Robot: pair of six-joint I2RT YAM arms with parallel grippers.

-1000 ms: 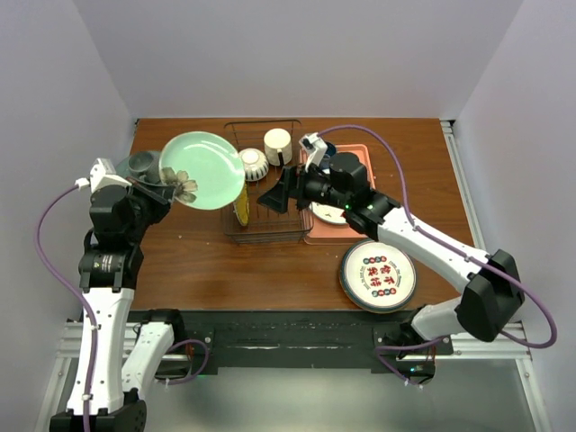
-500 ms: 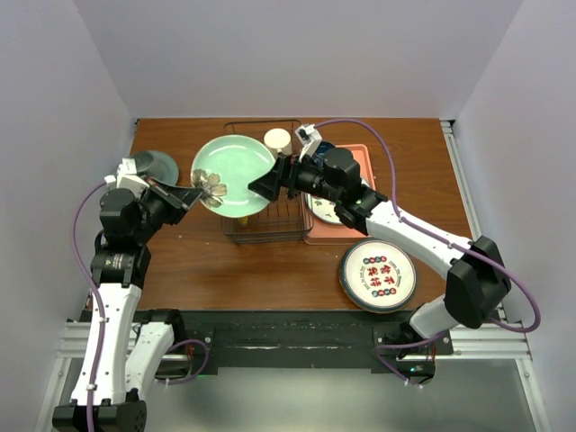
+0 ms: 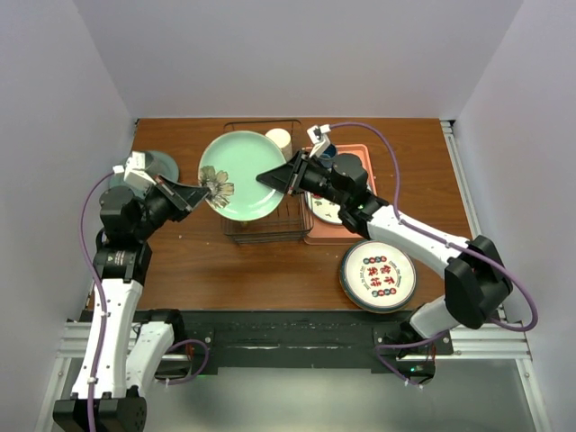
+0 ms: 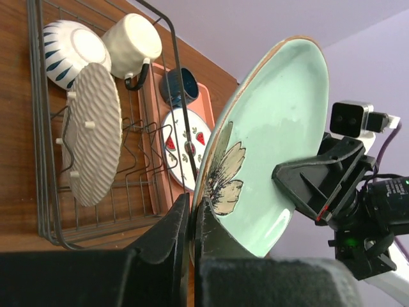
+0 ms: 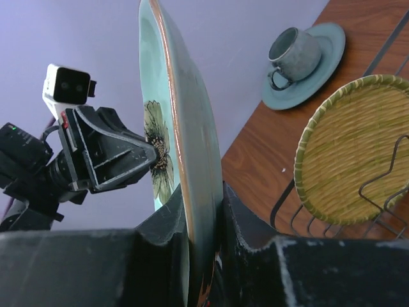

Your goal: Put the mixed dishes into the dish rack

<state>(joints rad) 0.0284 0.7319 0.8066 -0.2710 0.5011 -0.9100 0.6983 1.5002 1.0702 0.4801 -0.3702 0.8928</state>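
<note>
Only the fingertips of my left gripper touch the mint-green plate's rim. It should open and grip deeper over the flower [image 3: 218, 185] before my right gripper lets go.
The mint-green plate [image 3: 243, 166] with a flower print hangs tilted above the dish rack [image 3: 270, 230], gripped from both sides. My left gripper [image 3: 209, 192] is shut on its left rim [image 4: 192, 208]. My right gripper [image 3: 268, 178] is shut on the opposite rim [image 5: 203, 204]. In the rack [image 4: 38, 160] the yellow textured plate [image 4: 96, 131] stands on edge, and at the far end sit the cream bowl [image 4: 73, 45] and the cream mug [image 4: 131, 41]. A teal-rimmed plate [image 3: 378, 274] with a white patterned centre lies flat on the table at the front right.
A pink tray [image 3: 360, 155] right of the rack carries the watermelon-print plate [image 4: 182, 144] and a dark blue cup [image 4: 179, 86]. A grey-green cup on its saucer [image 5: 300, 54] stands at the back left of the table. Walls enclose three sides.
My left arm swung the mint-green plate rightward over the rack. My right gripper came in from the right, open, and closed on the plate's other rim.
</note>
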